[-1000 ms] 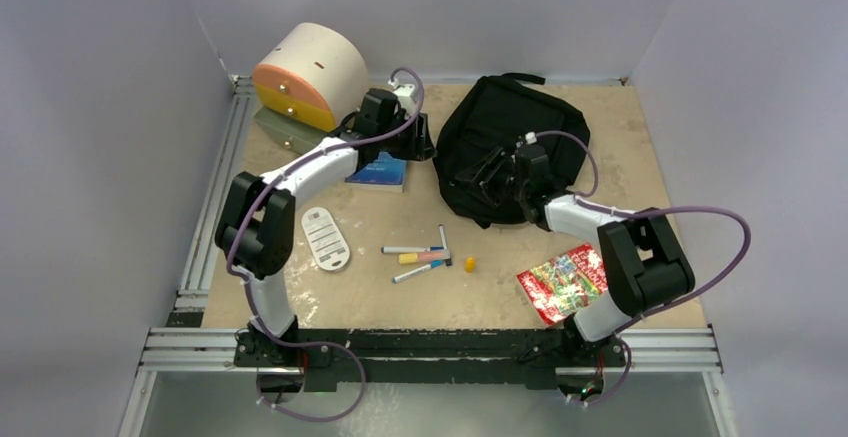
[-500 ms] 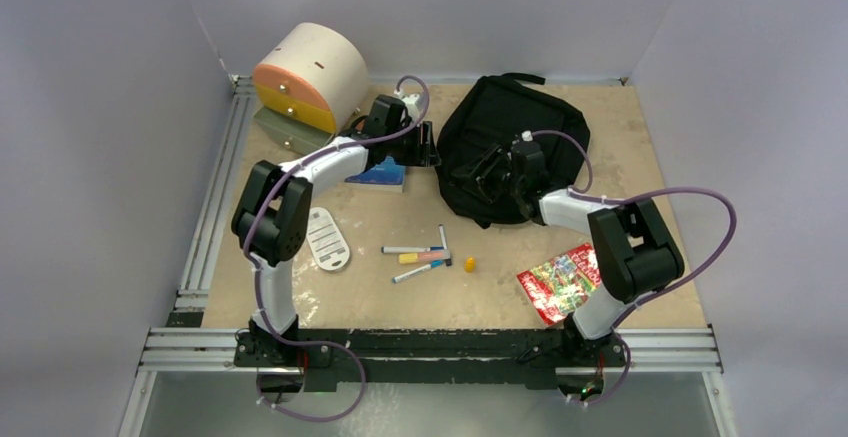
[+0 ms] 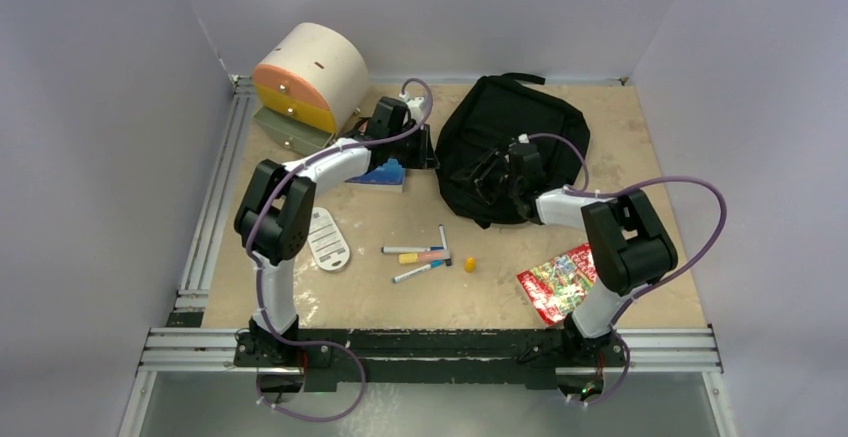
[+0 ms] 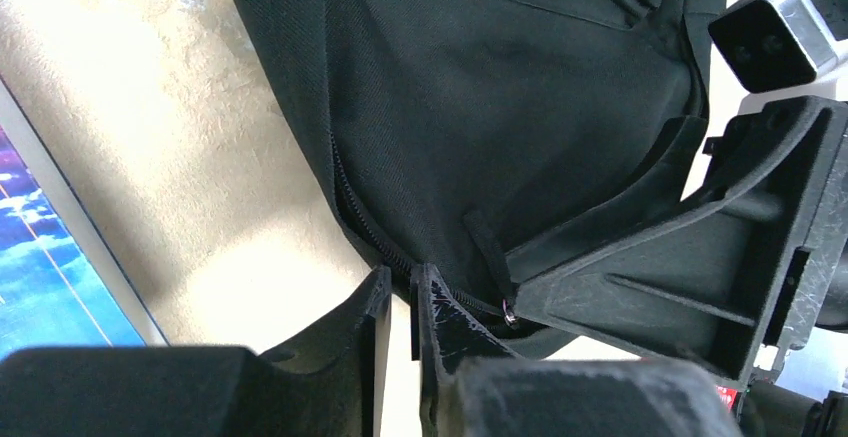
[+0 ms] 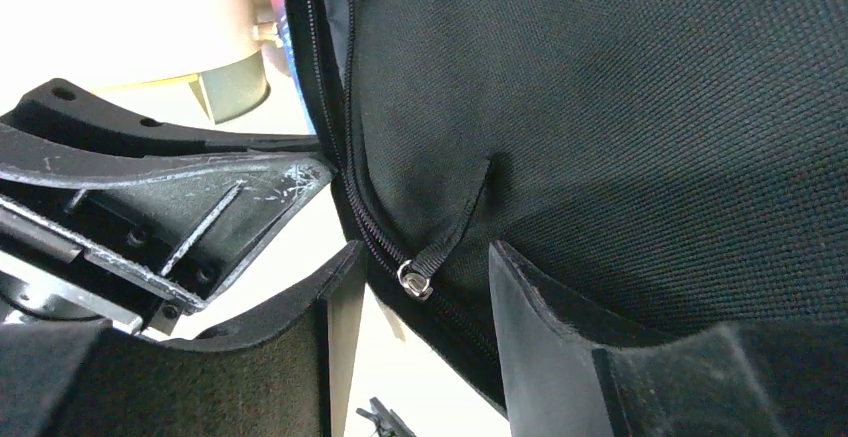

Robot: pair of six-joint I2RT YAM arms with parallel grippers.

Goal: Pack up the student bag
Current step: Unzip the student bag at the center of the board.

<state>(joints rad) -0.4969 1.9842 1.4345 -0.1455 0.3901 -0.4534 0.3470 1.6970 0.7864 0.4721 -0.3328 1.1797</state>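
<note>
My left gripper is pinching only a thin bit of the bag's zipper seam. It should open and grab a deeper fold of the bag's edge (image 4: 348,229).
The student bag (image 3: 525,122), a black fabric backpack, lies at the back right of the table. My left gripper (image 3: 424,149) is at the bag's left edge. In the left wrist view it (image 4: 407,277) is pinched on the bag's zipper seam (image 4: 350,207). My right gripper (image 3: 487,173) is over the bag's front left. In the right wrist view it (image 5: 425,254) is open, with the metal zipper pull (image 5: 414,281) and its fabric tab between the fingers, untouched. The pull also shows in the left wrist view (image 4: 508,309).
A blue book (image 3: 384,173) lies under the left arm. A cream-and-orange drawer box (image 3: 310,75) stands back left. A white remote-like card (image 3: 325,238), several markers (image 3: 420,255), a yellow cap (image 3: 469,264) and a red printed packet (image 3: 562,280) lie nearer the front.
My left gripper has moved right, onto the bag's left edge. My right gripper has shifted a little left and further back over the bag.
</note>
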